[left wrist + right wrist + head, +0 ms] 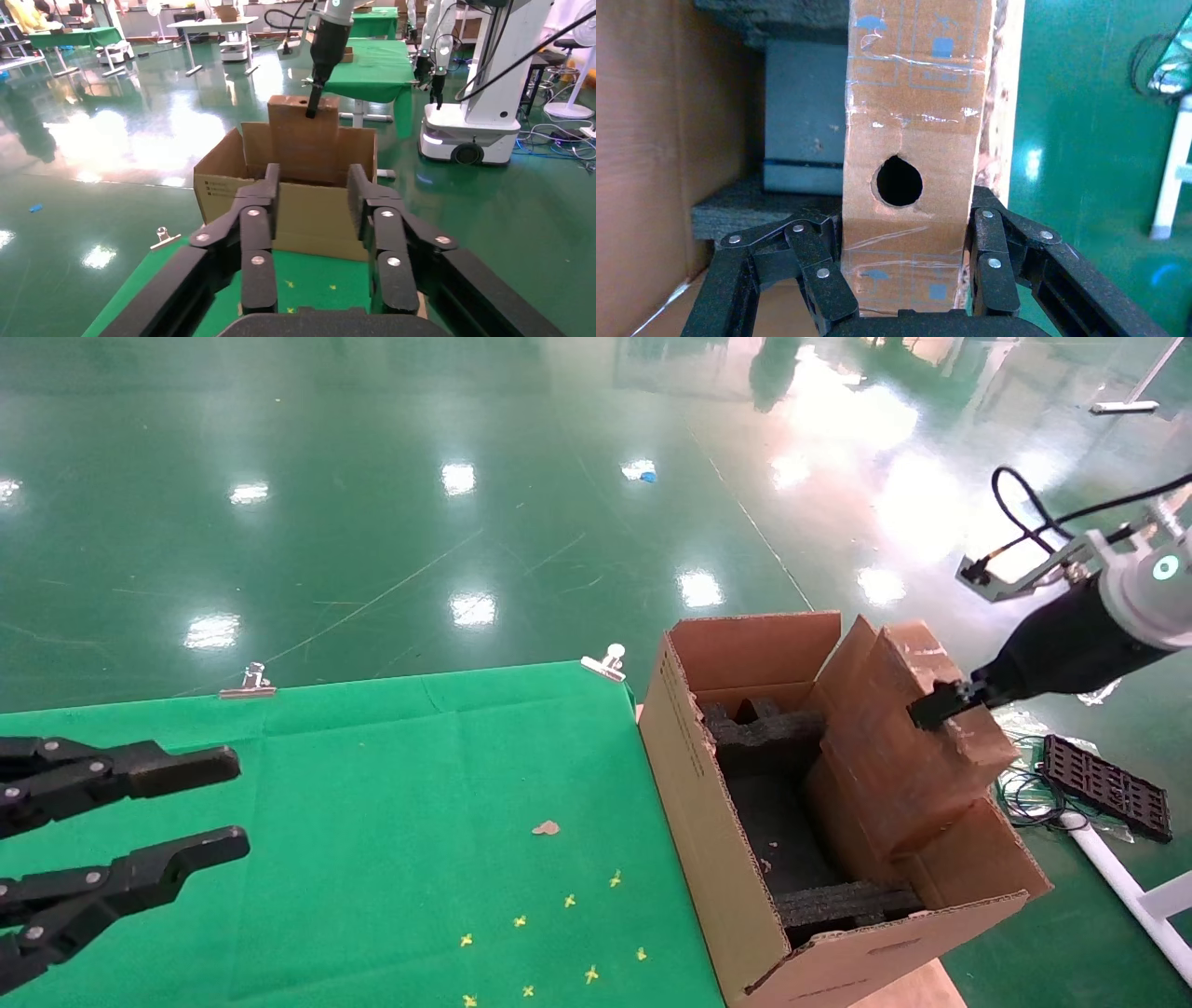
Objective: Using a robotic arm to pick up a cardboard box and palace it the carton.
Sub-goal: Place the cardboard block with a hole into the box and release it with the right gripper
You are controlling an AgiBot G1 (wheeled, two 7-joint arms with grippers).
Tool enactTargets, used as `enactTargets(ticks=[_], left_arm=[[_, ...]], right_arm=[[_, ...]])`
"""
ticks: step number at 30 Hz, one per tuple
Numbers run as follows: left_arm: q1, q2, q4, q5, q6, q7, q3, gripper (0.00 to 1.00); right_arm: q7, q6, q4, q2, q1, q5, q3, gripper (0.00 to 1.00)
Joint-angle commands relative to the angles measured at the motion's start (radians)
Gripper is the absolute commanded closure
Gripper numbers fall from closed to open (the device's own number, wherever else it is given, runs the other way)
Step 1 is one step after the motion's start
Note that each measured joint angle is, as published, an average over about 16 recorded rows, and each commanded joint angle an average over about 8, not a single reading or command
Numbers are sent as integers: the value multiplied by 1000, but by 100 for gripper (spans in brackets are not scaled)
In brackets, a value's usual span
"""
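The cardboard box will sit between the carton's black foam blocks (837, 818), by the outer side of the carton, once my right gripper lets go of it.
The cardboard box (889, 752), slim, brown and wrapped in clear tape, stands tilted with its lower end inside the carton (698, 784), against the carton's right wall. My right gripper (936, 705), on the white arm with the black wrist, is shut on the box's upper narrow end. In the right wrist view the fingers (828, 281) clamp both sides of the narrow face with the round hole (899, 181). Black foam blocks (759, 733) lie inside the carton. My left gripper (233, 803) is open and empty over the green table at the far left; its view shows the carton (309, 217) and the box (302, 140) ahead.
The green cloth table (391, 784) has small yellow crosses (568, 901), a cardboard scrap (546, 827) and metal clips (605, 663) at its far edge. On the floor to the right lie a black grid tray (1106, 786), cables and a white pipe (1127, 887). Another robot base (471, 133) stands behind.
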Motion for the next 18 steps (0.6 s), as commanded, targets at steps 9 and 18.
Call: enactTargets(ticks=[9,18], left_arm=[[0,0,0,0,0,0,1,0],[0,0,0,-1,0,1,1,0]], right_arm=[[17,40,-93,-64,-111,-4,-16,100],[26,88,-171,-125,-220,8,-17,100]])
